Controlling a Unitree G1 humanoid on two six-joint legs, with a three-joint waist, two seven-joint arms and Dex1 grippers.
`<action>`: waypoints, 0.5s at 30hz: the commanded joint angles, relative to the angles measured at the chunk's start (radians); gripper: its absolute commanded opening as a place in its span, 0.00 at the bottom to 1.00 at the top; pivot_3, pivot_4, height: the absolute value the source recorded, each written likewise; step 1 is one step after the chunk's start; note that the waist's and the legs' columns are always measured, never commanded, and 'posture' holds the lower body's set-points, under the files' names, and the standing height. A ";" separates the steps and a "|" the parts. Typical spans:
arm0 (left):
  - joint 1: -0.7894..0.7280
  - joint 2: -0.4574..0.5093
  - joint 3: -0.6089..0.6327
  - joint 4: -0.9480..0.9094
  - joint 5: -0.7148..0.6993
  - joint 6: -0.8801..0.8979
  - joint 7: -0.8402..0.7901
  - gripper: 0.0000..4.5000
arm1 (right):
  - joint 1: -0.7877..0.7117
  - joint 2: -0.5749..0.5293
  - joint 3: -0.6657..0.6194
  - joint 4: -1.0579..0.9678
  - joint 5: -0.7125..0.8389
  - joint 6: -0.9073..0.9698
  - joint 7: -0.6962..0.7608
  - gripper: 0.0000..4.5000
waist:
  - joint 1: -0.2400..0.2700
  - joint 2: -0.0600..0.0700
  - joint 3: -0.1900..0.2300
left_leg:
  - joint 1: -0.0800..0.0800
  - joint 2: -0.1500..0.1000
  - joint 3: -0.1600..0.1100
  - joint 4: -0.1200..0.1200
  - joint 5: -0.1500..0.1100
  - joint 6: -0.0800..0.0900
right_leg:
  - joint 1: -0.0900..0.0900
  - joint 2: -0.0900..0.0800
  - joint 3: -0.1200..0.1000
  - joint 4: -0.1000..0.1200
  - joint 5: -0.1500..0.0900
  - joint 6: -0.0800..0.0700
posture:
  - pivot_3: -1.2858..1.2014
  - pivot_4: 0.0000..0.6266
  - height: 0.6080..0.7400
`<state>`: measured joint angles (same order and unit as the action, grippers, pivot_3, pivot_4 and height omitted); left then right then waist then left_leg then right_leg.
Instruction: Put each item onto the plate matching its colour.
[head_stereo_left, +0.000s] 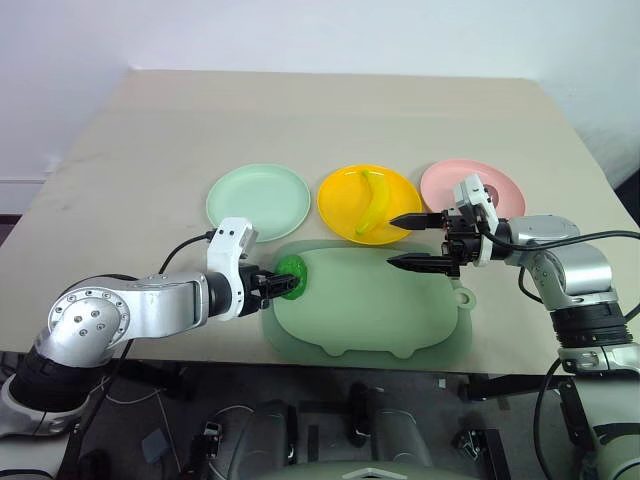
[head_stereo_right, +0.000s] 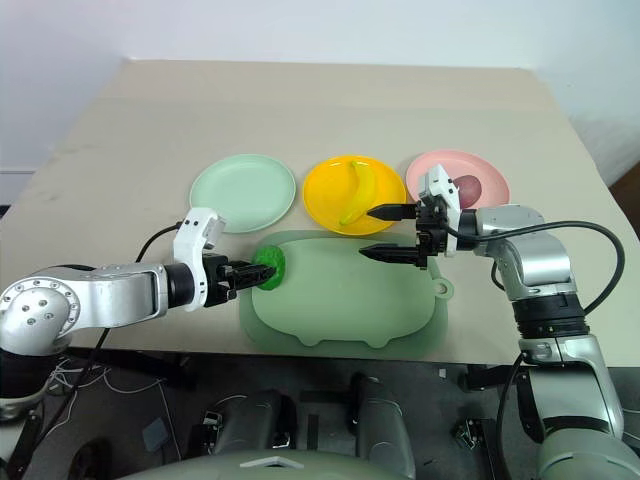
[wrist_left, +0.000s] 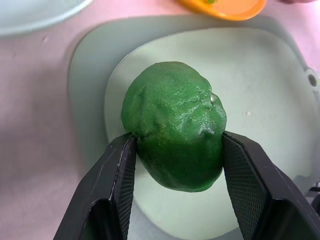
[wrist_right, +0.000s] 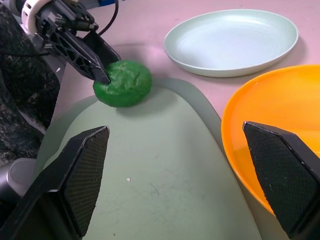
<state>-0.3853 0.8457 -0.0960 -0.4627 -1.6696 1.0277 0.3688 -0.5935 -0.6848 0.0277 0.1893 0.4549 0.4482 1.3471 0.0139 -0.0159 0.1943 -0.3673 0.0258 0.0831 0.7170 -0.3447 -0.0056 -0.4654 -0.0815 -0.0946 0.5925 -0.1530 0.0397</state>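
Observation:
My left gripper has the bumpy green item. Once it lets go, the item will rest on the mint green plate's side (head_stereo_left: 285, 193) facing the yellow plate.
The bumpy green item (head_stereo_left: 293, 277) is at the left edge of the large pale green tray (head_stereo_left: 380, 310), and my left gripper (head_stereo_left: 280, 282) is shut on it, one finger on each side. In the left wrist view the green item (wrist_left: 175, 125) fills the gap between the black pads. Behind it lies the mint green plate (head_stereo_left: 258, 195), bare. The yellow banana (head_stereo_left: 376, 203) lies on the yellow plate (head_stereo_left: 340, 205). A dark red fruit (head_stereo_right: 467, 186) sits on the pink plate (head_stereo_left: 503, 186). My right gripper (head_stereo_left: 391, 242) is open, pointing left over the tray's back right part.
The three plates stand in a row behind the tray on a beige table (head_stereo_left: 300, 120). The tray's small tab (head_stereo_left: 461, 296) sticks out on its right side. The table's front edge runs just below the tray.

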 joint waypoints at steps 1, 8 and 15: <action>-0.012 0.016 0.085 -0.128 0.181 -0.082 -0.178 0.50 | -0.015 0.002 -0.019 -0.016 0.012 -0.007 -0.002 1.00 | 0.000 0.000 0.000 | 0.000 0.000 0.000 0.000 0.000 0.000 | 0.000 0.000 0.000 0.000 0.000 0.000 | 0.52 0.24 1.00; 0.069 -0.125 0.131 -0.130 0.539 -0.293 -0.277 0.50 | -0.029 0.002 -0.018 -0.001 0.008 -0.007 -0.006 1.00 | -0.001 0.000 0.000 | 0.000 0.000 0.001 -0.001 0.000 0.000 | 0.000 0.000 0.000 -0.001 0.000 0.000 | 0.52 0.24 1.00; 0.073 -0.281 0.113 -0.034 0.838 -0.426 -0.300 0.50 | -0.036 0.000 -0.020 -0.004 0.007 -0.007 -0.010 1.00 | 0.002 0.000 0.000 | -0.001 0.000 0.000 0.000 0.000 0.001 | 0.000 0.000 -0.001 -0.002 0.000 0.000 | 0.52 0.24 1.00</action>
<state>-0.2906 0.5771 0.0138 -0.5071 -0.9100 0.6420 0.0632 -0.6079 -0.6828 0.0281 0.2023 0.4529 0.4471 1.3397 0.0158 -0.0159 0.1942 -0.3687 0.0259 0.0833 0.7169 -0.3457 -0.0037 -0.4654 -0.0813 -0.0953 0.5907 -0.1528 0.0399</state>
